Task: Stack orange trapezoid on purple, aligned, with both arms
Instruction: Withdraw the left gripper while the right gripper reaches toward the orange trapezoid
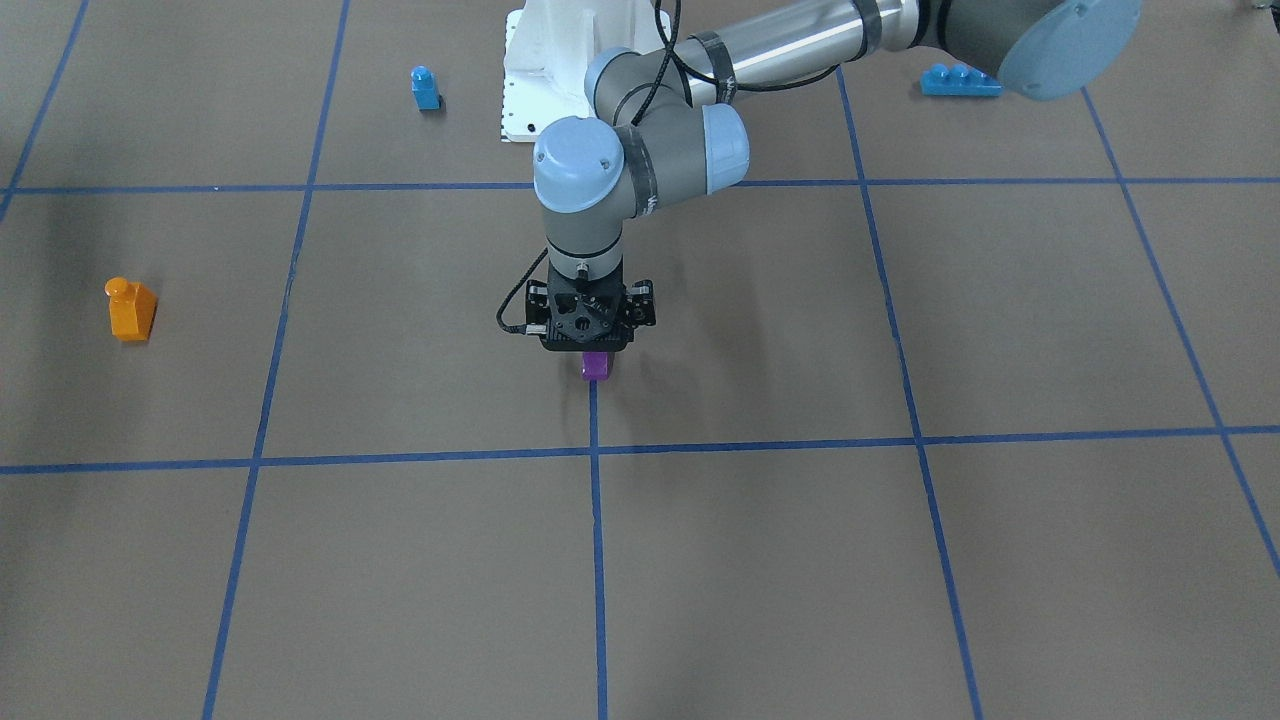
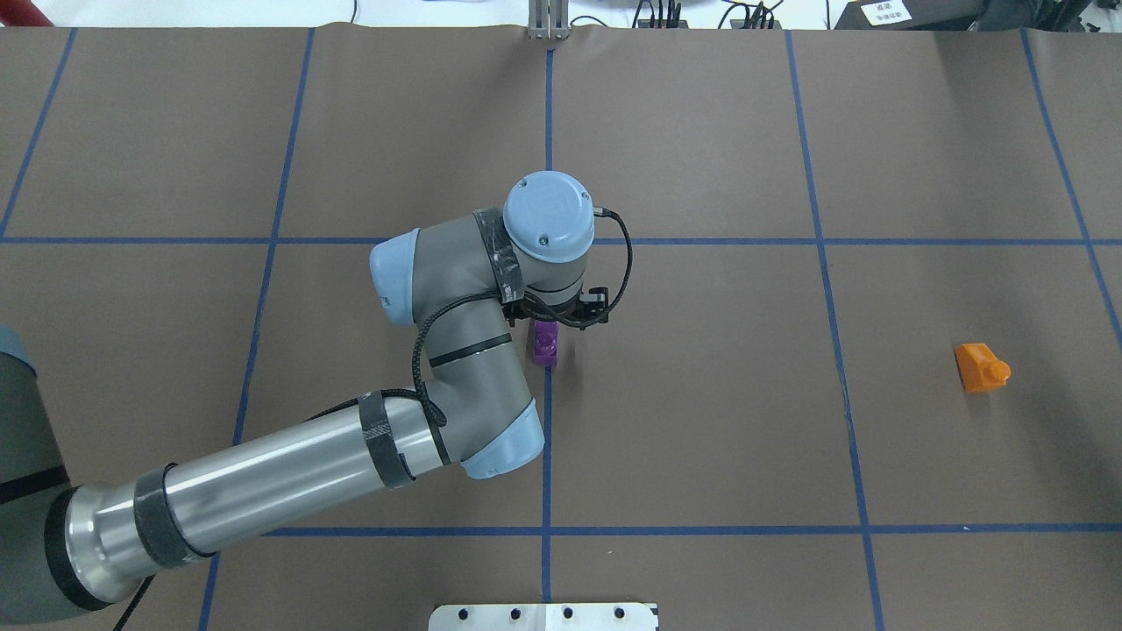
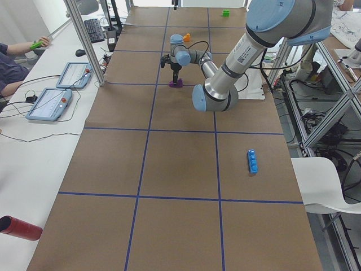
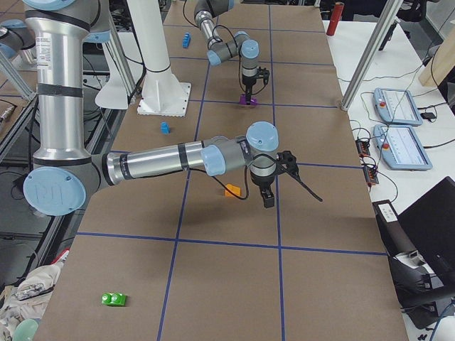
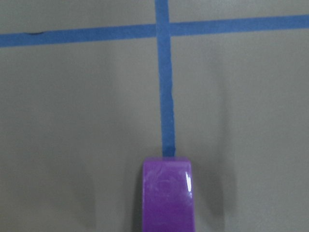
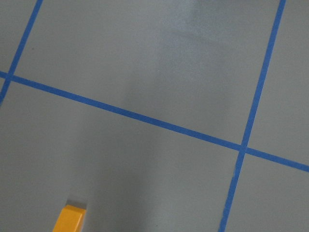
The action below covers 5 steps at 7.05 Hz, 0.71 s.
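My right gripper is going to close on the stud end [image 1: 126, 293] of the orange trapezoid, so that I can then stack the trapezoid on the purple brick.
The purple brick [image 1: 596, 366] stands on the brown table at the middle, on a blue tape line; it also shows in the overhead view [image 2: 545, 340] and at the bottom of the left wrist view [image 5: 167, 193]. My left gripper [image 1: 590, 345] points straight down right over it. Its fingers are wide open. The orange trapezoid [image 1: 130, 310] sits alone far off, also in the overhead view [image 2: 980, 366]. My right gripper [image 4: 268, 201] hangs beside the orange trapezoid [image 4: 232, 190], apart from it. It shows only in the exterior right view, so I cannot tell its state.
A small blue single-stud brick [image 1: 425, 88] and a long blue brick [image 1: 960, 80] lie near the white base pedestal [image 1: 545, 70]. A green brick [image 4: 114, 299] lies at the table's right end. Blue tape lines divide the brown table.
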Tool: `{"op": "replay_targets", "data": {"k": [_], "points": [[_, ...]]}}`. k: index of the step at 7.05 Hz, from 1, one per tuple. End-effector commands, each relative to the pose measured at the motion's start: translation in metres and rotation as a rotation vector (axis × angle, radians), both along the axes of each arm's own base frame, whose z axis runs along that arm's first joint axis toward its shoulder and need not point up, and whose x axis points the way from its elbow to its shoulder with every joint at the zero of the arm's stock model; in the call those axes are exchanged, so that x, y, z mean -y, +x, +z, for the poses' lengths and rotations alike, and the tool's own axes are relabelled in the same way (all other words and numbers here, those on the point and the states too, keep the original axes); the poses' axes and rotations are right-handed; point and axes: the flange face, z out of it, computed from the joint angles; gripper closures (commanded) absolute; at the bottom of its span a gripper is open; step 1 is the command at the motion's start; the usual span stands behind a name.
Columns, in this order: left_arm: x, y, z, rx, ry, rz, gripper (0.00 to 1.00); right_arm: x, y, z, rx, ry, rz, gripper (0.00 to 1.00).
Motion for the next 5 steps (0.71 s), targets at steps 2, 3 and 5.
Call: {"op": "replay_targets", "data": {"k": [2,3,5], "points": [[-0.019,-0.149,0.067,-0.015,0.149,0.1,0.0,-0.011,-0.075,-0.017,0.08,-0.077,0.079,0.0],[-0.011,-0.217,0.1,-0.026,0.142,0.139,0.0,-0.025,-0.099,-0.015,0.111,-0.086,0.089,0.0],[0.001,-0.297,0.149,-0.018,0.188,0.212,0.0,-0.047,-0.145,-0.009,0.116,-0.119,0.134,0.0]]}}
